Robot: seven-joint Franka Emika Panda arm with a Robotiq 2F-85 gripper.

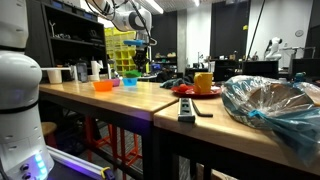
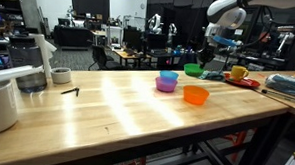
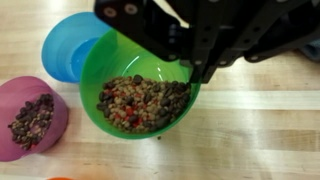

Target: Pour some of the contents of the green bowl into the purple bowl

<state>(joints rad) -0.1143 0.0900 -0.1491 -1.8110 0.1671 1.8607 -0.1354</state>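
Note:
My gripper is going to set the green bowl free on the table (image 1: 144,84) (image 3: 200,72), beside the blue bowl, on the side that faces the red tray.
In the wrist view the green bowl (image 3: 140,90) holds brown and red pellets. My gripper (image 3: 198,72) comes in from the top, its fingers closed together on the bowl's right rim. The purple bowl (image 3: 30,118) sits at the left, apart from the green one, with a small heap of dark pellets inside. In an exterior view the green bowl (image 2: 193,69) is under my gripper (image 2: 209,57), behind the purple bowl (image 2: 165,85). The green bowl is lifted off the table, hanging from my gripper.
A blue bowl (image 3: 65,45) lies just behind the green one, partly covered by it; it also shows in an exterior view (image 2: 168,76). An orange bowl (image 2: 195,95) stands nearer the table's front edge. A yellow mug (image 2: 238,71) on a red tray and clutter stand further right.

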